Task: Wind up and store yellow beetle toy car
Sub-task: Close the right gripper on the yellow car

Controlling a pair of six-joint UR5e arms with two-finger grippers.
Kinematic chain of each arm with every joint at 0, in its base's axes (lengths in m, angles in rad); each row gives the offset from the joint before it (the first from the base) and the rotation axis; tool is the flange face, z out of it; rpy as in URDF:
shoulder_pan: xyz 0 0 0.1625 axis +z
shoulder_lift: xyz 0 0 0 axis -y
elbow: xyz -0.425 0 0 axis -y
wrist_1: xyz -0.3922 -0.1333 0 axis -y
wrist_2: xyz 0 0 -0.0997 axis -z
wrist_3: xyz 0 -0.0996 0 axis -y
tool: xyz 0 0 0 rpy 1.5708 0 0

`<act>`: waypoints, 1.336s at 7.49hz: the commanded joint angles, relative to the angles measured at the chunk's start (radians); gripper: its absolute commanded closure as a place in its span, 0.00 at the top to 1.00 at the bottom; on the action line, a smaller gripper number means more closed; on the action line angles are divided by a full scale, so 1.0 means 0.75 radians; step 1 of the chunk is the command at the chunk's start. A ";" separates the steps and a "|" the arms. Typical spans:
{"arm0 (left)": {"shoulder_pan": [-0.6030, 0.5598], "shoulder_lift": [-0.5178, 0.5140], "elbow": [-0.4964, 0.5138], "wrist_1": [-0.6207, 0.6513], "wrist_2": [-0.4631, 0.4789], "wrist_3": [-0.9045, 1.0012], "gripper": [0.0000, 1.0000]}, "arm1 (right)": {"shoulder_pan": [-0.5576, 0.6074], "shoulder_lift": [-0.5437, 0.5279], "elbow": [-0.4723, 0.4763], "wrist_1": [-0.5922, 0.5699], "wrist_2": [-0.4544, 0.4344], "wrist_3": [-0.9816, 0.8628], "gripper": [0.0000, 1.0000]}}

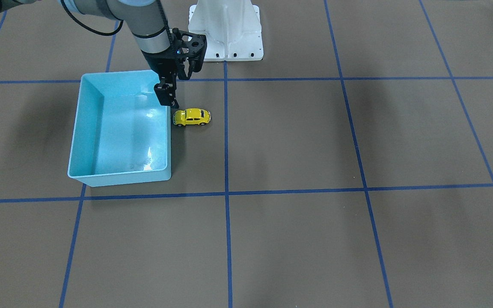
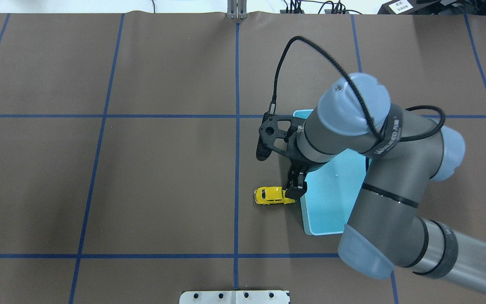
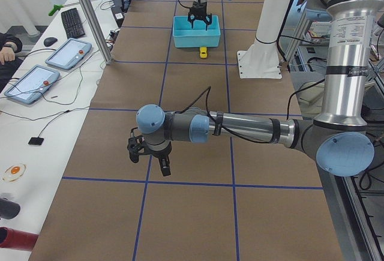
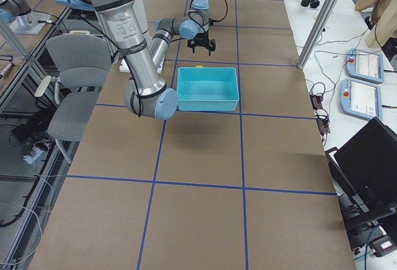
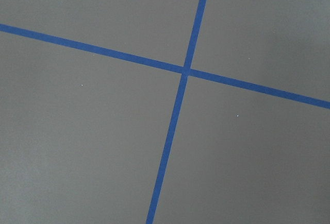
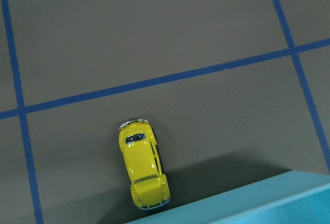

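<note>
The robot's right gripper should next close on the car's middle point(image 1: 191, 118) point(image 6: 141, 159), gripping both sides of the yellow beetle toy car below its roof.
The yellow beetle toy car point(image 1: 191, 116) stands on its wheels on the brown table, just beside the long wall of the light-blue bin point(image 1: 120, 128). It also shows in the overhead view point(image 2: 273, 195) and the right wrist view point(image 6: 143, 170). My right gripper point(image 1: 170, 102) hangs over the gap between the bin's wall and the car's end, above the car and apart from it. Its jaws stand open and empty. My left gripper point(image 3: 150, 156) hovers high over bare table far from the car. It shows only in the exterior left view, its jaws open and empty.
The bin point(image 2: 331, 190) is empty. The white robot base point(image 1: 226, 32) stands behind the car. Blue tape lines point(image 5: 183, 69) cross the table mat. Operators' tablets point(image 3: 68, 54) and a keyboard lie on the side desk.
</note>
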 commanded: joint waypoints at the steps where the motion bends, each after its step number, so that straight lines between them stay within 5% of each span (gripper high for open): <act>1: -0.004 0.016 -0.007 -0.006 -0.001 -0.027 1.00 | -0.110 0.002 -0.036 0.002 -0.107 -0.003 0.99; 8: -0.002 0.014 0.003 0.000 0.001 -0.029 1.00 | -0.143 0.051 -0.226 0.028 -0.207 -0.152 0.99; 10: -0.002 0.012 0.007 0.000 -0.001 -0.029 1.00 | -0.143 0.047 -0.343 0.228 -0.203 -0.150 0.99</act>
